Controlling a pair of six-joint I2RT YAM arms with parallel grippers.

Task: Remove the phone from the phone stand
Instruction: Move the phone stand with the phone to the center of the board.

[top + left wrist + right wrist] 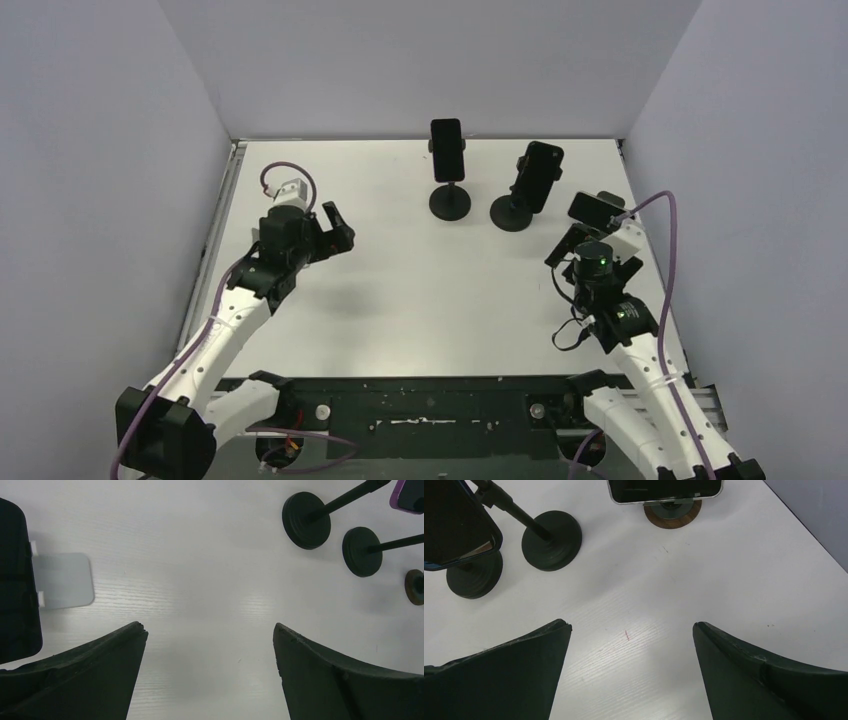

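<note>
I need to close my right gripper on the lower end (529, 202) (459, 544) of the tilted black phone, between the upright black phone and the small sideways phone.
Three phones stand on stands at the back of the table. An upright black phone (447, 149) is on a black round-based stand (450, 203). A tilted black phone (538, 175) is on a second black stand (511, 213). A small phone lying sideways (597, 209) sits on a low stand with a wooden base (672, 511), just ahead of my right gripper (597, 250). It also shows at the top of the right wrist view (664, 489). My right gripper (631, 625) is open and empty. My left gripper (335, 228) (210, 627) is open and empty over bare table, far left of the stands.
In the left wrist view a dark flat object (15, 580) with a white tab (62, 580) lies at the left edge; I cannot tell what it is. Grey walls close the table (420, 290) on three sides. Both black stand bases (551, 540) sit left of the right gripper.
</note>
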